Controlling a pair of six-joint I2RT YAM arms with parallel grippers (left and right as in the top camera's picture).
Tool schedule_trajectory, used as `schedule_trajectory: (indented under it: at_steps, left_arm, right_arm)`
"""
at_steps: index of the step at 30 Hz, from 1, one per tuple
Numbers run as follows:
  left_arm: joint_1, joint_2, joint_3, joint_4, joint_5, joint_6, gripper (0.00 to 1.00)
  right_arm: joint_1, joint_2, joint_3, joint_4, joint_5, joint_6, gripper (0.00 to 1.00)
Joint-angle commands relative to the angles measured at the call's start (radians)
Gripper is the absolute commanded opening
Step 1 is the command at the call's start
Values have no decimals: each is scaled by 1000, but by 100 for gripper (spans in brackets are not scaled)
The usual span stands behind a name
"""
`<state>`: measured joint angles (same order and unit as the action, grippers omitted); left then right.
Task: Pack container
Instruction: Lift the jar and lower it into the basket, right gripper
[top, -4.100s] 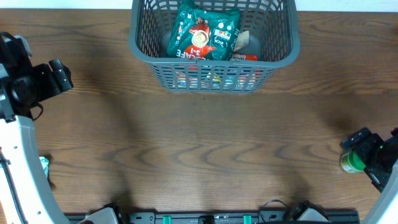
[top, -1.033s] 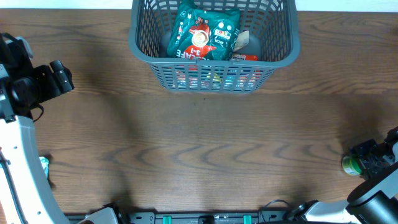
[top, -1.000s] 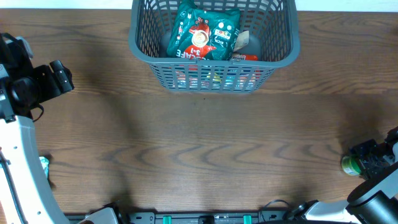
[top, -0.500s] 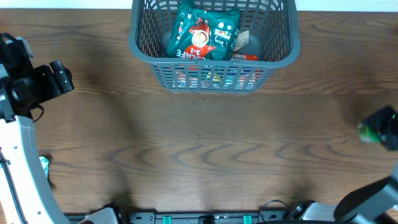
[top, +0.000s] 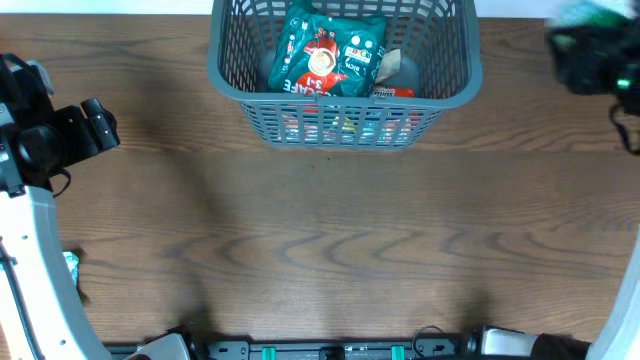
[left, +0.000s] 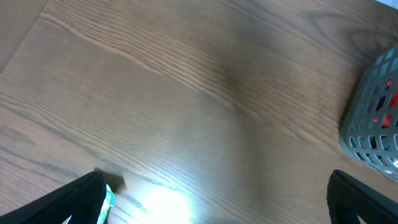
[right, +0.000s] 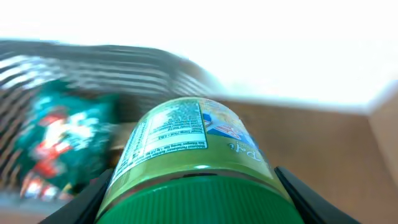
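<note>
My right gripper will let go of the green-capped jar in the basket (top: 411, 76) next to the orange item, near the front side of the basket.
The dark grey slotted basket (top: 225, 85) stands at the back middle of the table, holding green snack packets (top: 330, 50) and other items. It also shows in the left wrist view (left: 373, 137) and, blurred, in the right wrist view (right: 93, 68). My right gripper (top: 590, 50) is raised at the back right, to the right of the basket, shut on a green-capped jar (right: 193, 162) with a yellow-green label. My left gripper (left: 211, 205) is open and empty above the table at the far left (top: 85, 125).
A small teal-wrapped item (top: 70, 262) lies near the left front edge of the table, also beside my left finger in the left wrist view (left: 109, 198). The wood table (top: 330, 240) spreads in front of the basket.
My right gripper has lifted the green-capped jar from the front right of the table and carried it up to the back right, beside the basket. The left arm has not moved.
</note>
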<state>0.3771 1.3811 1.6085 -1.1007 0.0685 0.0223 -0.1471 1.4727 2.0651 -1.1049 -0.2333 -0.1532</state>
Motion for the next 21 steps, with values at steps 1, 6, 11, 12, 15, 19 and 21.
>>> schedule_trajectory:
  at_steps: [1, 6, 11, 12, 15, 19, 21]
  left_arm:
    - [3, -3, 0, -6, 3, -9, 99]
    - [3, -3, 0, -10, 3, -9, 99]
    - [3, -3, 0, -14, 3, -9, 99]
    - [3, -3, 0, -14, 3, -9, 99]
    - [3, -3, 0, -14, 3, -9, 99]
    - [3, -3, 0, -17, 3, -9, 98]
    - [3, -3, 0, -17, 3, -9, 99]
  right_arm:
    - [148, 37, 47, 14, -37, -270, 1]
    - [316, 134, 48, 58, -40, -346, 1]
    - [377, 276, 48, 32, -56, -406, 1]
    - [384, 305, 48, 27, -56, -414, 1]
    - [391, 399, 48, 19, -55, -432, 1]
    - [378, 504, 48, 15, -33, -432, 1]
    - [373, 546, 48, 4, 35, -431, 1]
